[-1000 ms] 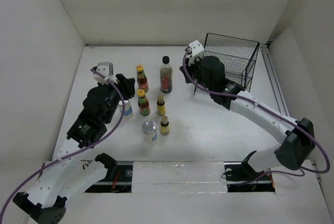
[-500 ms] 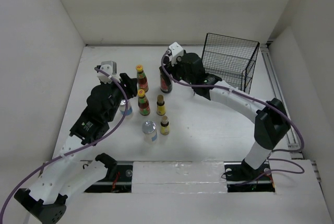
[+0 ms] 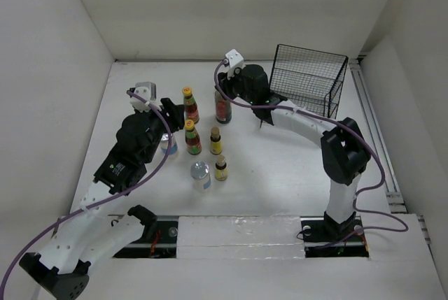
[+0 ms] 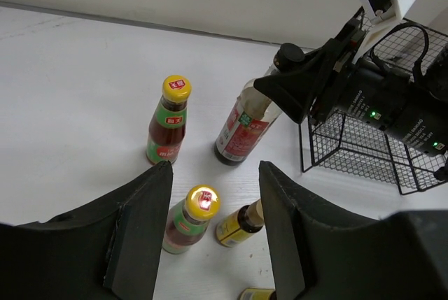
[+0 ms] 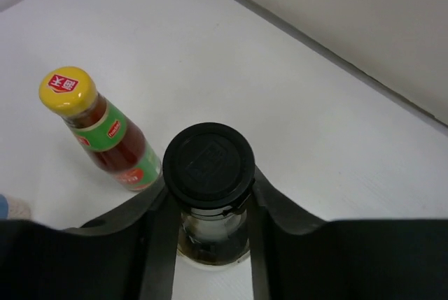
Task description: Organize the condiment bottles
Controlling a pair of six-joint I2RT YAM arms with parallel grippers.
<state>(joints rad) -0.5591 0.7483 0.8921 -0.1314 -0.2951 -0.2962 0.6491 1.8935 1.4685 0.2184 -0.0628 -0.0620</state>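
Observation:
The right gripper needs to release the dark bottle inside the black wire basket's end (image 3: 280,90) nearest the far red-sauce bottle. The dark bottle still stands on the table.
My right gripper (image 3: 227,91) has its fingers on both sides of the neck of the tall dark black-capped bottle (image 3: 222,109), just under the cap (image 5: 208,163), and is shut on it; the bottle stands on the table. My left gripper (image 4: 213,174) is open and empty above the near red-sauce bottle (image 4: 192,219) and a small yellow bottle (image 4: 241,222). The far red-sauce bottle (image 3: 190,106) stands left of the dark bottle. A second yellow bottle (image 3: 221,168) and a silver-lidded jar (image 3: 201,174) stand nearer. Another jar (image 3: 168,146) is partly hidden under my left arm.
A black wire basket (image 3: 311,80) stands at the back right, just right of my right arm. White walls enclose the table on the left, back and right.
My right arm swung left from the basket to the tall dark bottle and its fingers came around the neck. My left arm has barely moved.

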